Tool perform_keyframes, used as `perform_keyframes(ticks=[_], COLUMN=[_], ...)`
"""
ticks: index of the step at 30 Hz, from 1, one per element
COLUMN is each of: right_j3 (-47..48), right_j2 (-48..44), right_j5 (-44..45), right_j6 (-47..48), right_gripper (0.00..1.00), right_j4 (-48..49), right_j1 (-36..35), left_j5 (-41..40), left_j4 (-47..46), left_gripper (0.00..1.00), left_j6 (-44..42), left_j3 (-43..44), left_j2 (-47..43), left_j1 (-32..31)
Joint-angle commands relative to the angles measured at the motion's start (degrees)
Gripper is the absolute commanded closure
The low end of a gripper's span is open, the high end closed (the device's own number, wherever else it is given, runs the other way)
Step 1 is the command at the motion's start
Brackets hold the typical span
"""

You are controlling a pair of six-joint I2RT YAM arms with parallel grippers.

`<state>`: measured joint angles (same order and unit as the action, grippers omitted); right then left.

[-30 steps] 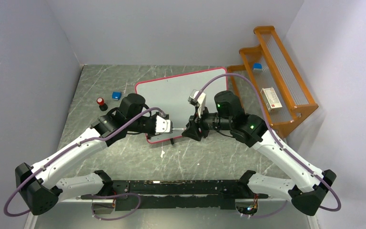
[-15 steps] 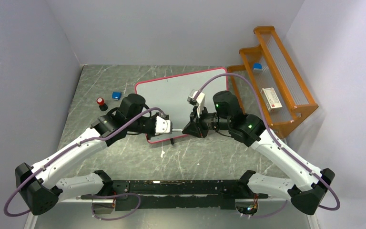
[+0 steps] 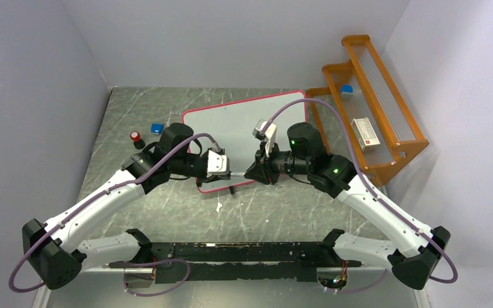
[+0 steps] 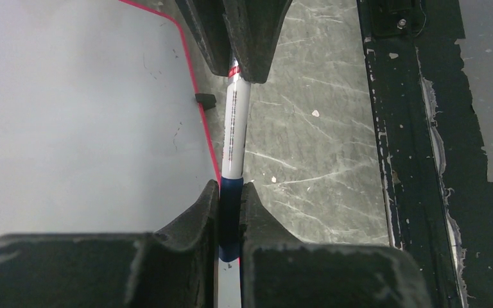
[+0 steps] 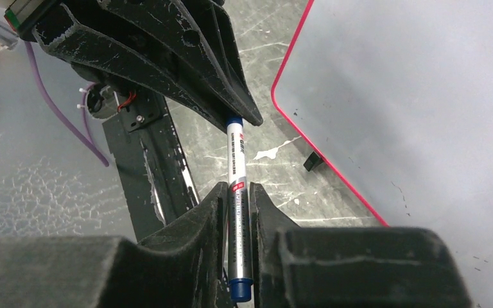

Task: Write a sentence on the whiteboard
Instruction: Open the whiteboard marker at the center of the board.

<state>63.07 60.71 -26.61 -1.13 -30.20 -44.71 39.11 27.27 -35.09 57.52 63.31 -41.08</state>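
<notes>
The marker's blue cap will go down from my left gripper onto the bare table [image 3: 239,224] [image 4: 325,168] between the whiteboard and the black rail.
The whiteboard [image 3: 244,125], white with a pink-red frame, lies flat on the table and is blank; no sentence shows on it. It also shows in the left wrist view [image 4: 83,115] and the right wrist view [image 5: 411,96]. A marker [image 3: 238,174] is held level between both grippers, just above the board's near edge. My left gripper [image 3: 226,172] [image 4: 230,192] is shut on the marker's blue cap [image 4: 231,212]. My right gripper [image 3: 252,174] [image 5: 237,192] is shut on the white barrel [image 5: 236,167].
An orange rack [image 3: 385,138] stands at the right with a white box [image 3: 365,133] and a blue item [image 3: 346,90]. A red-topped black object [image 3: 135,137] and a small blue object [image 3: 157,128] lie left of the board. A black rail [image 3: 244,253] runs along the near edge.
My left gripper has stayed almost in place and my right gripper has edged to the left. My left gripper keeps its hold on the marker, and my right gripper has closed on it.
</notes>
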Motion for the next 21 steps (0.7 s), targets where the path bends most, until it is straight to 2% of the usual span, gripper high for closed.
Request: perform_keyframes(ticks=[1,10,21], right_j3=[-1.10,-1.27,-1.81], right_j2=[-0.93,-0.81,-1.88], right_j5=[-0.98,-1.71,-0.56], right_j6=[-1.50,-2.02,-2.71], right_gripper=[0.79,0.71,0.76], right_j4=[2.02,2.97,4.30], right_j1=[-0.14,-0.13,-0.05], left_j5=[2.40,3.12,3.81], left_j4=[-5.67,-5.63,-4.40], left_gripper=[0.95,0.95,0.95], left_j6=[2.13,2.08,1.09], left_j3=[0.27,0.24,0.40], left_j2=[-0.50,-0.20,0.44], left_j1=[0.67,0.77,0.66])
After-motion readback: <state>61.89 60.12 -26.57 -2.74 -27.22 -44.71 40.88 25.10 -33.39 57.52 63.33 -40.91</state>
